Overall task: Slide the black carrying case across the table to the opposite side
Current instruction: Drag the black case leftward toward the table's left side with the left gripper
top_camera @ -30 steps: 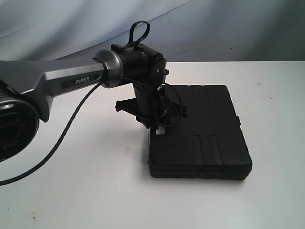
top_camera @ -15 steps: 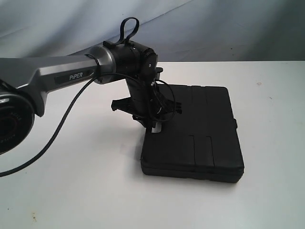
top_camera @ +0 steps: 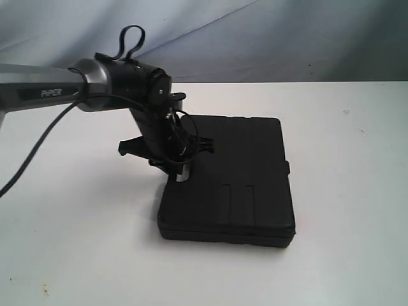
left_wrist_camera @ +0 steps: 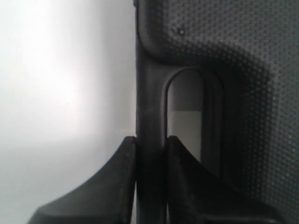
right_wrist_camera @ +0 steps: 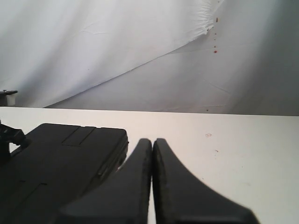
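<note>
Next, my left gripper will let go of the black carrying case on the bare white table (top_camera: 102, 177), farther to the left than it is now.
The flat matte black case (top_camera: 233, 172) lies on the white table (top_camera: 344, 210), slightly right of the middle in the exterior view. My left gripper (top_camera: 180, 171) points down at the case's left edge. In the left wrist view this gripper (left_wrist_camera: 150, 140) is shut on the bar of the case's moulded handle (left_wrist_camera: 150, 107), one finger on each side of it. The right wrist view shows the case (right_wrist_camera: 51, 158) from the side and my right gripper (right_wrist_camera: 152, 141) shut with nothing in it, held above the table. The right arm does not appear in the exterior view.
A grey cloth backdrop (top_camera: 268, 38) hangs behind the table's far edge. A black cable (top_camera: 38, 146) trails from the left arm over the table. Small specks (top_camera: 345, 113) mark the white surface to the right of the case.
The left arm has drawn back to the left, and the case has slid leftward with it across the table, turning a little. The gripper has kept its hold on the handle.
</note>
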Action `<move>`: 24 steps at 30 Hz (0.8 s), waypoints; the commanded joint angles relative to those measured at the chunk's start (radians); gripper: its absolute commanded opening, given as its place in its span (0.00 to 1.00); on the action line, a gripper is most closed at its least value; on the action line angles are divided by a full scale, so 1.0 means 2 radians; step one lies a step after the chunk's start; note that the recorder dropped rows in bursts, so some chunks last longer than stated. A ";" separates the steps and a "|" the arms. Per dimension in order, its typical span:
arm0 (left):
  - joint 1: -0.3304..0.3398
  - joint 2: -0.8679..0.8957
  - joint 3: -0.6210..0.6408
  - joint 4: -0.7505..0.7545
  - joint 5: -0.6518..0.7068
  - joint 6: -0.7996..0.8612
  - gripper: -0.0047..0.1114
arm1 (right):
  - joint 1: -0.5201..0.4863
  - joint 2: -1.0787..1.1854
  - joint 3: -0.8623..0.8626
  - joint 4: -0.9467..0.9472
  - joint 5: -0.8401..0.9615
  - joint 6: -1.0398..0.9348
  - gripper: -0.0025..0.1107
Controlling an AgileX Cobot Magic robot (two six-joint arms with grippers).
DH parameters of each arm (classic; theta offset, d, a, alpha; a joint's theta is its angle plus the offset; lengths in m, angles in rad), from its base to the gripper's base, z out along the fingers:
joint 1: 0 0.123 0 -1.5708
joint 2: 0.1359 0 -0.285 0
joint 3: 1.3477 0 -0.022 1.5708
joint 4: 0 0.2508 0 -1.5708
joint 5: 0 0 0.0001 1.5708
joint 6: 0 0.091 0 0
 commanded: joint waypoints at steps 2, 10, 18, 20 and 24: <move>0.031 -0.039 0.056 0.021 -0.012 0.017 0.04 | -0.002 -0.003 0.002 -0.002 -0.001 0.001 0.02; 0.064 -0.055 0.084 0.023 -0.014 0.044 0.04 | -0.002 -0.003 0.002 -0.002 -0.001 0.001 0.02; 0.091 -0.055 0.107 0.025 -0.025 0.066 0.04 | -0.002 -0.003 0.002 -0.002 -0.001 0.001 0.02; 0.101 -0.055 0.116 0.025 -0.030 0.070 0.04 | -0.002 -0.003 0.002 -0.002 -0.001 0.001 0.02; 0.118 -0.056 0.129 0.023 -0.031 0.091 0.04 | -0.002 -0.003 0.002 -0.002 -0.001 0.001 0.02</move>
